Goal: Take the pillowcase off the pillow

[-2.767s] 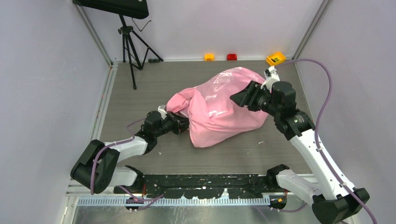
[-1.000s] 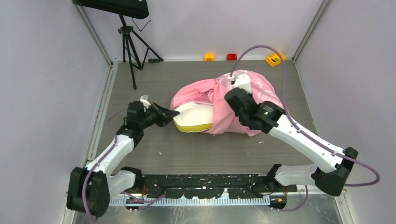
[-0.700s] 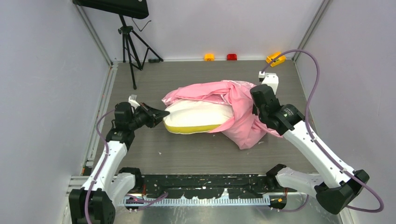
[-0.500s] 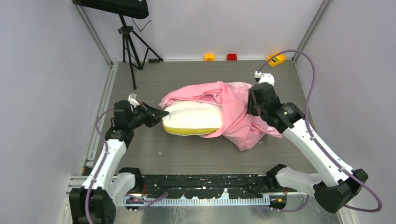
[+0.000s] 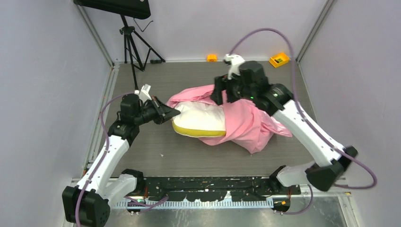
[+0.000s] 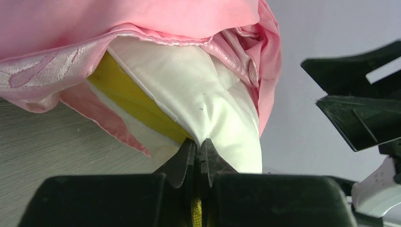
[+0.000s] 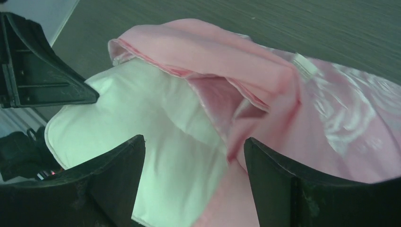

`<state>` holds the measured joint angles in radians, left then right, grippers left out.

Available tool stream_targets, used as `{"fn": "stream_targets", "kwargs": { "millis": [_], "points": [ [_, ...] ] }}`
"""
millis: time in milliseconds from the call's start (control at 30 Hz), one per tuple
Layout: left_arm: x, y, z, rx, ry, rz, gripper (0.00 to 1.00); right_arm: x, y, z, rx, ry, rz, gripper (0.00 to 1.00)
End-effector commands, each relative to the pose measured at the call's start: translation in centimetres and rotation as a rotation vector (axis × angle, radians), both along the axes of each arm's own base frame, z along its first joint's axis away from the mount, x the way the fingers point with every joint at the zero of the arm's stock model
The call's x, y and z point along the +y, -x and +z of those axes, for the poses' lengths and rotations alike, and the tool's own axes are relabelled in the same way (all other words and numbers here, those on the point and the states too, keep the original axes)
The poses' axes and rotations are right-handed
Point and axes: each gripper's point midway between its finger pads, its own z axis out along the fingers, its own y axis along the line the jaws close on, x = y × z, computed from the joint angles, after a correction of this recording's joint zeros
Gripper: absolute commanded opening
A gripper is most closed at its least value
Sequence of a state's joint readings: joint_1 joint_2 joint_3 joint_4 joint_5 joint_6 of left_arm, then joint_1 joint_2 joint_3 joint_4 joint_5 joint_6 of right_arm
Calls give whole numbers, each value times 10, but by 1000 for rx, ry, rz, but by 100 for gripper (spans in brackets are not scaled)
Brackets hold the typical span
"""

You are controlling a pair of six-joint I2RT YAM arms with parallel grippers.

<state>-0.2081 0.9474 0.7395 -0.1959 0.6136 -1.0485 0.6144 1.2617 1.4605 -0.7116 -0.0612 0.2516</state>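
The white pillow's bare end will lie flat on the grey table (image 5: 180,126) beside the pink pillowcase, where my left gripper will let it go.
The white pillow (image 5: 203,119) with a yellow edge lies mid-table, its left end sticking out of the pink pillowcase (image 5: 246,124), which still covers its right part and drapes over its top. My left gripper (image 5: 174,113) is shut on the pillow's left corner; the left wrist view shows white and yellow cloth (image 6: 213,118) pinched between the fingers. My right gripper (image 5: 221,94) is open and empty, hovering over the pillowcase's open hem (image 7: 208,80) at the pillow's far side. The right wrist view shows pillow (image 7: 142,123) and pink fabric (image 7: 340,118) between its spread fingers.
A black tripod (image 5: 130,42) stands at the back left. Small orange (image 5: 212,57) and yellow (image 5: 279,59) items lie along the back wall. Walls close in on both sides.
The right gripper has let go of the pillowcase and moved up and left over the pillow's far side. The left gripper still grips the pillow corner, now raised higher.
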Motion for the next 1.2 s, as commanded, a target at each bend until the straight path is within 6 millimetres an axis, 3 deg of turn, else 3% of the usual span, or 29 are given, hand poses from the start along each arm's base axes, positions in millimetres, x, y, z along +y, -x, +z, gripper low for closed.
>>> {"fn": "stream_targets", "kwargs": {
  "millis": [0,333,433,600,733,933,1067,1167],
  "points": [
    [-11,6,37,-152,-18,-83,0,61,-13,-4,-57,117,211,82],
    [-13,23,57,-224,-25,-130,0,133,-41,-74,-4,315,474,88],
    [-15,28,65,-250,-15,-151,0,140,-59,-96,1,358,438,89],
    [-21,39,85,-309,10,-196,0,143,-88,-151,62,478,376,89],
    [-24,49,110,-370,31,-226,0,127,-123,-192,76,612,208,89],
    [-21,67,146,-475,55,-235,0,82,-160,-241,213,671,7,87],
    [-16,71,155,-505,41,-208,0,35,-178,-251,269,703,-163,86],
    [-14,70,153,-505,25,-199,0,-3,-192,-238,276,699,-282,86]
  ]
}}
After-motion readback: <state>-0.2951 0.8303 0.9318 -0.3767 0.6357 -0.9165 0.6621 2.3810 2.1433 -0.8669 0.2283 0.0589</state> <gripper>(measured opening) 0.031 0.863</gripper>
